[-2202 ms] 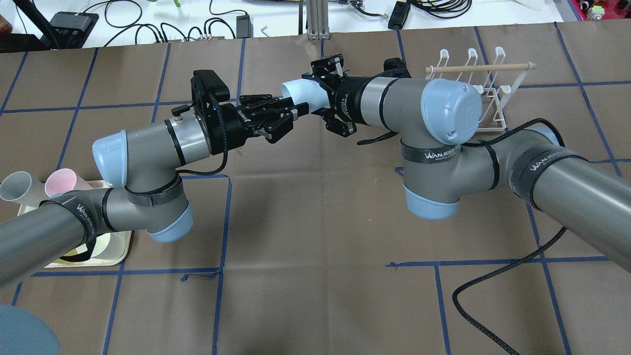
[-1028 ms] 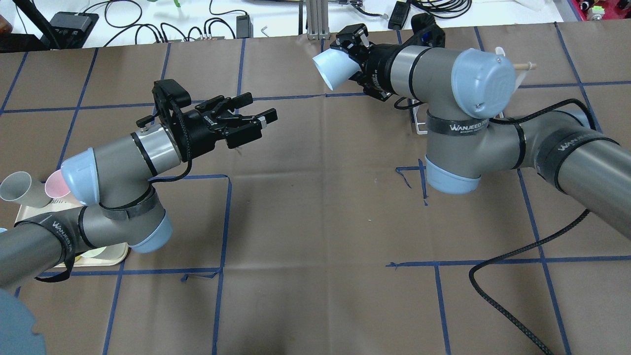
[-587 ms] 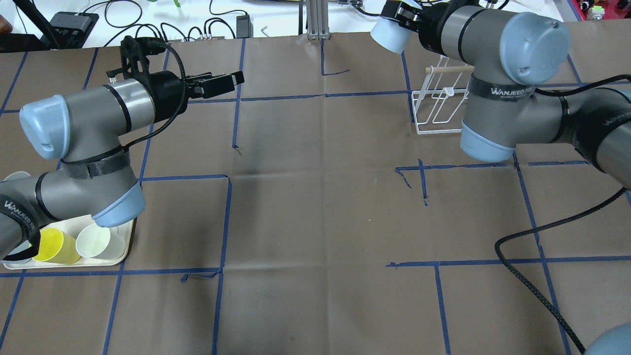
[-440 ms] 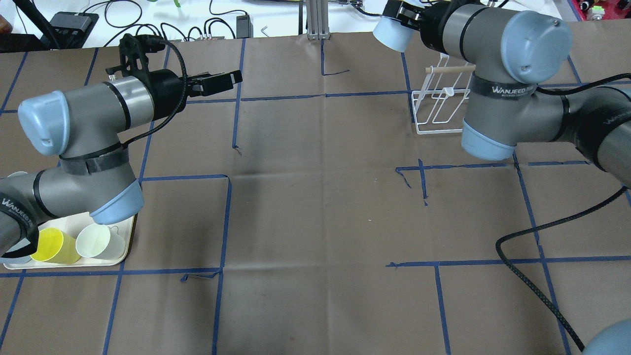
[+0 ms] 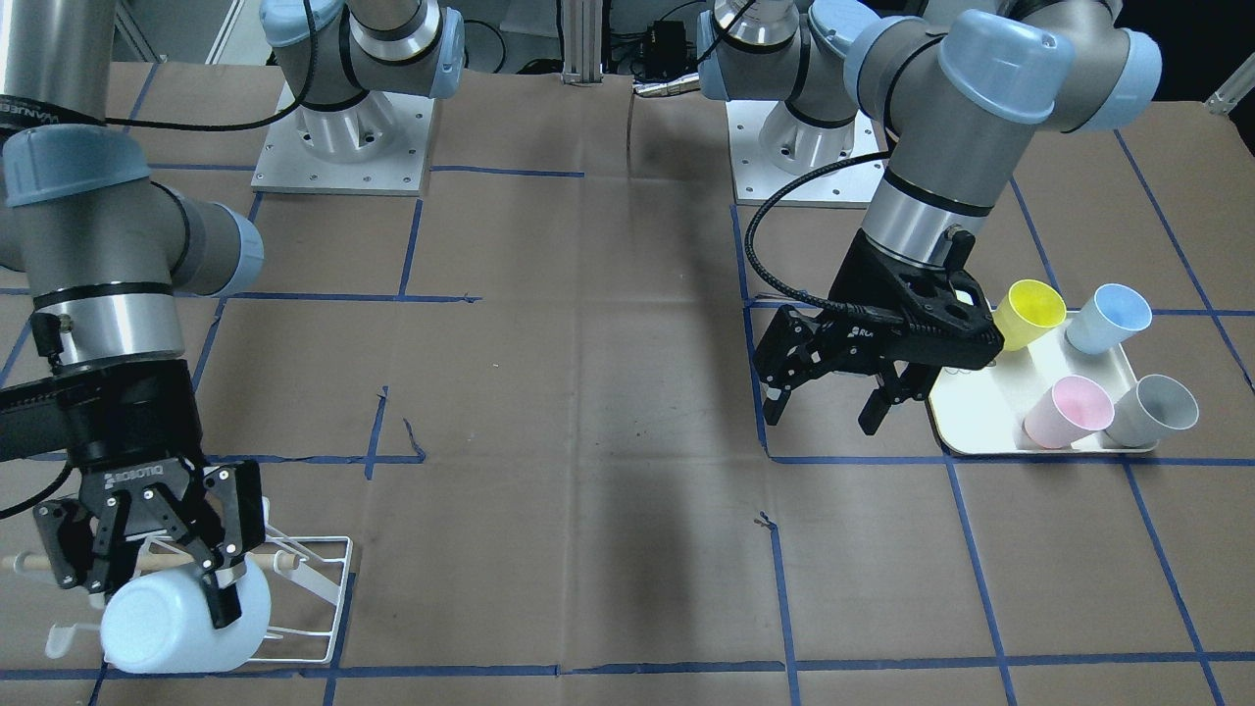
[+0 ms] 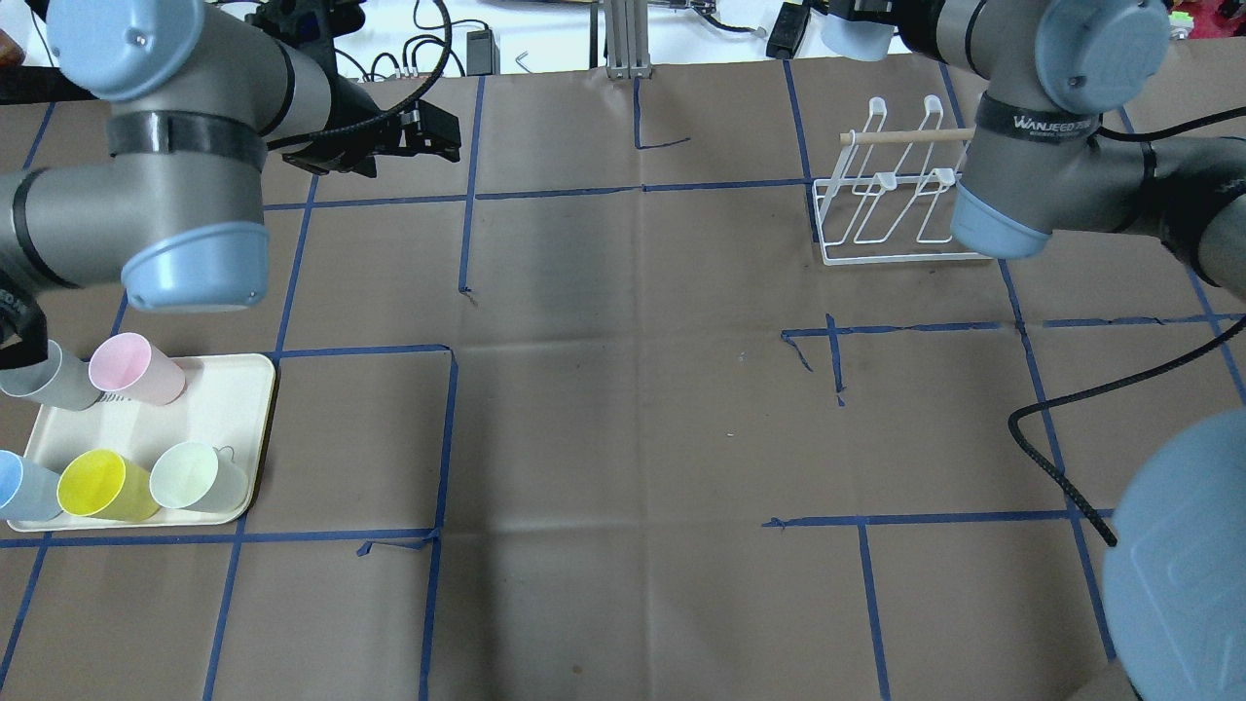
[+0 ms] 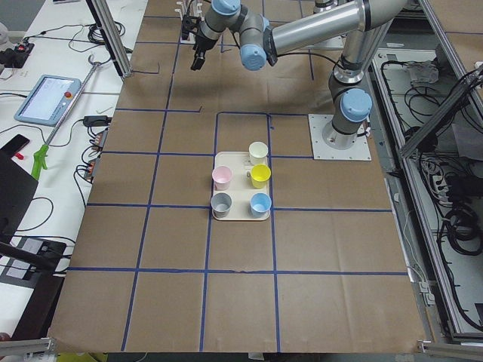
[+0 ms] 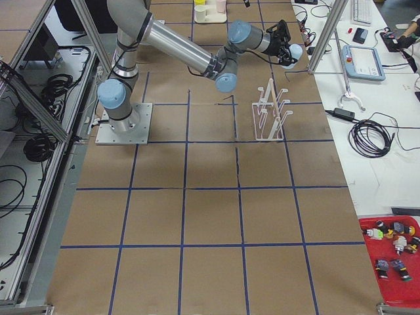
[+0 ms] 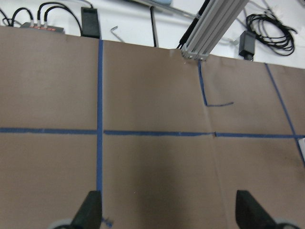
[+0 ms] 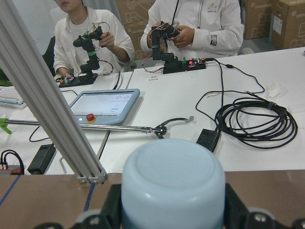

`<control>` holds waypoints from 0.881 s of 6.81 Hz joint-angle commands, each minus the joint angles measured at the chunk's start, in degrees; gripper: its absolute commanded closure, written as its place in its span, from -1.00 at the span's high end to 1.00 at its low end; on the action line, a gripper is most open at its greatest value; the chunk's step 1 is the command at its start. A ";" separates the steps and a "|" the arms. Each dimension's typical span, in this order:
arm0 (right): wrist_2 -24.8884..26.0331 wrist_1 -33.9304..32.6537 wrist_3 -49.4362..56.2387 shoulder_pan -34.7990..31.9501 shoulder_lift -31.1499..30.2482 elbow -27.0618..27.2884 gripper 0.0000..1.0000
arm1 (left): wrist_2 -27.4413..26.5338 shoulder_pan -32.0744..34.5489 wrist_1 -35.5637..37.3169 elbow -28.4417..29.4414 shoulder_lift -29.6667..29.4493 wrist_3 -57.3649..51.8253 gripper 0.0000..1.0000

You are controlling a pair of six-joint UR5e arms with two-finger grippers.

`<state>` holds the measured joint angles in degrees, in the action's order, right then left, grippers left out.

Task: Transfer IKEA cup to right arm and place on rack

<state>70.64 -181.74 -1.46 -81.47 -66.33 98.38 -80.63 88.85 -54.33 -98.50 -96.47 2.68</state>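
Next, I release the pale-blue cup with my right gripper on the far edge of the white wire rack (image 5: pixel 239 661).
My right gripper (image 5: pixel 147 588) is shut on a pale-blue cup (image 5: pixel 181 616), held upside down in the air over the far end of the white wire rack (image 5: pixel 319 579). In the overhead view the cup (image 6: pixel 855 37) sits at the top edge, beyond the rack (image 6: pixel 881 209). The right wrist view shows the cup's base (image 10: pixel 172 183) between the fingers. My left gripper (image 5: pixel 824 412) is open and empty, beside the cream tray (image 5: pixel 980 427); its fingertips (image 9: pixel 90 212) stand wide apart over bare table.
The cream tray (image 6: pixel 238 394) at the left holds several cups standing upright: pink (image 6: pixel 136 368), yellow (image 6: pixel 102 485), pale green (image 6: pixel 195 477), grey and blue. A black cable (image 6: pixel 1056 458) trails over the table at the right. Operators sit past the far edge.
The left gripper has let go of the cup and drawn back left, empty. The right gripper has carried the cup away to the right, up over the rack.
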 commanded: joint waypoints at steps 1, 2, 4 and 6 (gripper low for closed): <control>-0.76 -3.62 4.69 4.11 3.75 -0.66 -0.10 | -4.19 1.59 -32.46 14.34 0.58 1.10 0.99; -0.77 -5.54 4.80 4.04 3.93 0.39 -0.10 | -6.53 1.33 -40.33 17.52 0.93 0.49 0.99; -0.16 -7.65 4.98 3.87 4.46 3.90 -0.10 | -9.11 1.16 -42.08 16.59 2.07 -0.04 0.99; 0.11 -11.00 5.15 3.51 5.95 5.59 -0.09 | -9.37 0.89 -41.47 16.33 2.16 -4.17 0.98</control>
<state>70.58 -191.32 3.66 -77.76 -61.26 103.04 -89.87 89.93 -95.96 -82.03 -94.43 0.30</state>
